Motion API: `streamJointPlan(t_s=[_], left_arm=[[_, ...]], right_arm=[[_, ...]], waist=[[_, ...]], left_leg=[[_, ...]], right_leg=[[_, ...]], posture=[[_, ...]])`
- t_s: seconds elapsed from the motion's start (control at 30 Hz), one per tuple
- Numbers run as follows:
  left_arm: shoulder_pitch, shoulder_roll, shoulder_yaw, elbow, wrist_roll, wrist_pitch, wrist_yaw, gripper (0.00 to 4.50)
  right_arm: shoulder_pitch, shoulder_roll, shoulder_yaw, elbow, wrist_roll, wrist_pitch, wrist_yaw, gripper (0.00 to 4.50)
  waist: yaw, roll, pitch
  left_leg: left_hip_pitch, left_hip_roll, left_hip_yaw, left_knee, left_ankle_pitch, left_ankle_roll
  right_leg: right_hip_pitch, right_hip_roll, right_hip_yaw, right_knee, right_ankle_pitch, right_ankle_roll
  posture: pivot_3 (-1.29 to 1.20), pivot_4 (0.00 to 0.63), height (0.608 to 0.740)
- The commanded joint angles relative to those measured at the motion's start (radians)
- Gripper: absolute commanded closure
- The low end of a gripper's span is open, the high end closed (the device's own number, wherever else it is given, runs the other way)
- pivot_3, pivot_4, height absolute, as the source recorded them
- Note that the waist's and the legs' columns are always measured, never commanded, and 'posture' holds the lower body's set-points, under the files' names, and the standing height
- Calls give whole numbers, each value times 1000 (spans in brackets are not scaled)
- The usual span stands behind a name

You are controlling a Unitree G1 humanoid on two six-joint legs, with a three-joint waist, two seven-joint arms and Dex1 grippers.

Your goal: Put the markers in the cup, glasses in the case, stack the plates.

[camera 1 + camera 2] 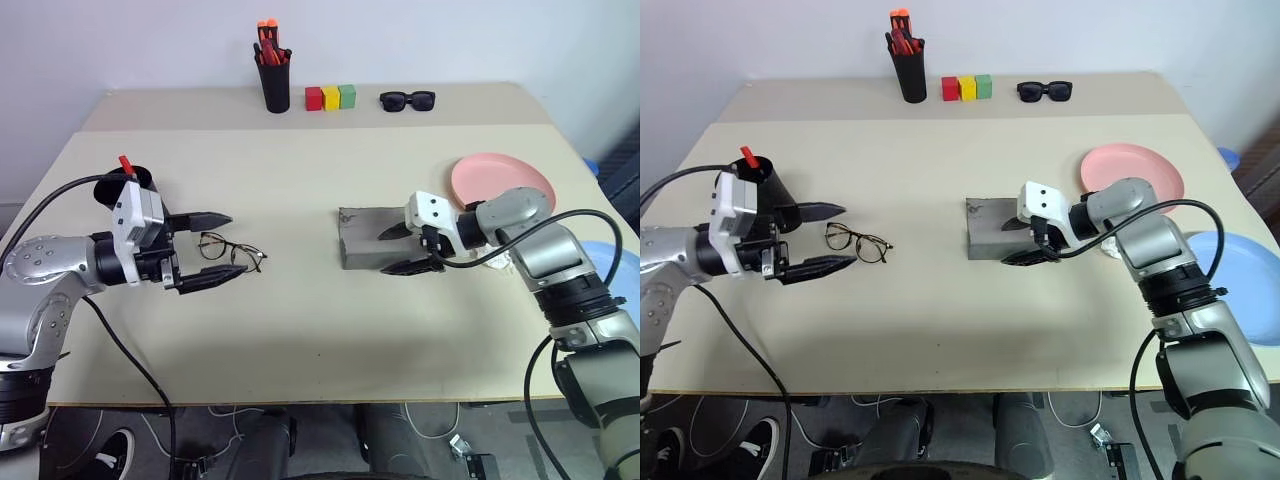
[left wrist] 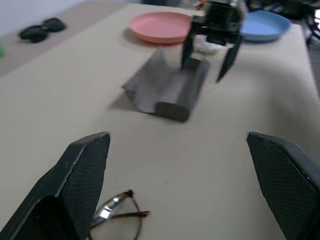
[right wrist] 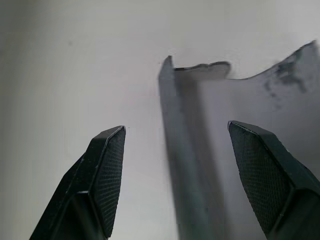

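The grey case is apart from the glasses; my right gripper will grip the case's near side (image 1: 368, 261) and slide it closer before inserting the glasses.
The wire-frame glasses (image 1: 232, 250) lie flat on the table, just ahead of my left gripper (image 1: 237, 244), which is open with a fingertip on either side of them. Behind that hand stands the black cup (image 1: 122, 190) with a red-tipped marker (image 1: 125, 163) poking out of it. The grey case (image 1: 368, 238) sits mid-table with its lid raised. My right gripper (image 1: 384, 253) is open at the case's right end, its fingers (image 3: 107, 165) either side of the lid's edge and holding nothing. The pink plate (image 1: 500, 178) and the blue plate (image 1: 1232, 285) lie apart at the right.
Along the far edge stand a tall black pen holder (image 1: 273, 75) full of orange and red pens, three coloured blocks (image 1: 331, 97) and dark sunglasses (image 1: 407, 100). Black cables trail from both arms over the table's near edge.
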Motion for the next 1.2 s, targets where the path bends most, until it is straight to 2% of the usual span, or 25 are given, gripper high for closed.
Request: streamJointPlan(t_s=[0.03,0.17,0.43,0.53,0.7,0.97,1.2], left_arm=[[10,13,49,-4,-5,-40,-19,0],[31,-8,44,-13,4,-67,-8,0],[44,-21,42,13,22,-108,-13,0],[48,-22,41,16,25,-116,-12,0],[52,-21,40,19,25,-120,-7,0],[35,-17,29,12,22,-101,5,0],[14,-17,25,-8,6,-66,25,0]], right_arm=[[-53,4,-12,-6,5,52,8,1180],[-70,14,13,35,-25,72,0,1180],[-69,14,67,138,-121,-56,1,1180],[-78,28,52,153,-111,-48,5,2008],[-92,38,24,128,-74,0,23,4445],[-93,25,-7,46,-28,76,56,4445],[-66,9,-52,-221,115,314,78,4445]], waist=[[2,0,0],[4,0,0],[3,0,0],[1,0,0],[2,0,0],[3,0,0],[3,0,0]], left_leg=[[0,0,0,0,0,0],[1,0,0,0,0,0],[0,0,0,0,0,0],[0,0,0,0,0,0],[0,0,0,0,0,0],[0,0,0,0,0,0],[0,0,0,-1,0,0]], right_leg=[[0,0,0,0,0,0],[1,0,0,0,0,0],[1,0,0,-1,0,0],[1,0,0,-1,0,0],[1,0,0,-1,0,0],[1,0,0,-1,0,0],[0,0,0,-1,0,0]], posture=[[0,150,740],[0,150,740],[0,150,740],[0,150,740],[0,150,740],[0,150,740],[0,150,740]])
